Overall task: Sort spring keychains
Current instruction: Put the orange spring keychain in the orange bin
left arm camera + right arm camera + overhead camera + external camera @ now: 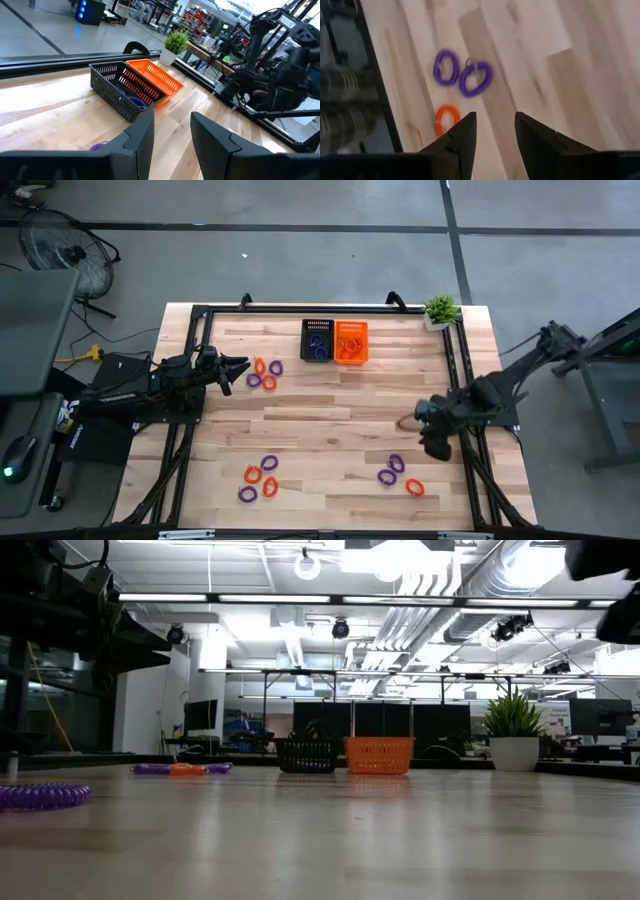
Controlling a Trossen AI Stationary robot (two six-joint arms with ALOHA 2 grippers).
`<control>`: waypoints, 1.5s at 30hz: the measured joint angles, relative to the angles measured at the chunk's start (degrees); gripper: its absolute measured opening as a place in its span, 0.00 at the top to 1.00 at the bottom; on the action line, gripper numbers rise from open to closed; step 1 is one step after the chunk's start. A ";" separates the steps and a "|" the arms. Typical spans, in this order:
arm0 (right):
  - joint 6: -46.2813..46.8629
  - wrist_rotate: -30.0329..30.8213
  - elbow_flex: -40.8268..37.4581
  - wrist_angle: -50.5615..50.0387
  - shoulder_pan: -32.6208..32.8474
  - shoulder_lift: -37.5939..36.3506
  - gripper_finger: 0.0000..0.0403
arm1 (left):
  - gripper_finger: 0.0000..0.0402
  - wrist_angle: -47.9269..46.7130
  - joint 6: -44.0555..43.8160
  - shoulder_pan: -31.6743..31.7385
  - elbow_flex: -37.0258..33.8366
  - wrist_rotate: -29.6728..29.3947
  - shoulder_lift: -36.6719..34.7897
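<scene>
I should next close my right gripper on the far side of the orange keychain (415, 481) (457, 116), which is lying next to the purple keychains under this gripper.
Small coiled spring keychains, orange and purple, lie flat on the wooden table in three clusters: far left (265, 374), near left (259, 478) and near right (400, 475). My left gripper (240, 368) is open and level at the table's left, just short of the far-left cluster. My right gripper (495, 132) is open and slants down above the table's right side (434, 442), over two purple rings (462, 74) and an orange one (446, 120). A black basket (318, 340) holds purple keychains (135, 102). The orange basket (351, 342) beside it holds orange ones.
A potted plant (440, 310) stands at the far right corner. A black metal frame (462, 370) runs along the table's edges. Bare wood lies across the table's middle, between the clusters and the baskets.
</scene>
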 joint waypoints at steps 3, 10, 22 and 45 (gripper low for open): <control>0.02 1.50 0.00 0.96 4.48 3.00 0.68 | 0.69 -0.01 0.02 -0.01 0.02 0.01 -0.01; 2.06 2.99 -0.02 6.93 11.28 13.30 0.68 | 0.69 0.00 0.02 -0.01 0.02 0.01 -0.01; 9.43 2.69 -0.02 14.99 18.75 27.75 0.68 | 0.69 0.00 0.02 -0.01 0.02 0.02 0.00; 17.96 5.18 0.00 22.35 20.22 30.94 0.68 | 0.69 0.00 0.02 -0.01 0.01 0.02 -0.02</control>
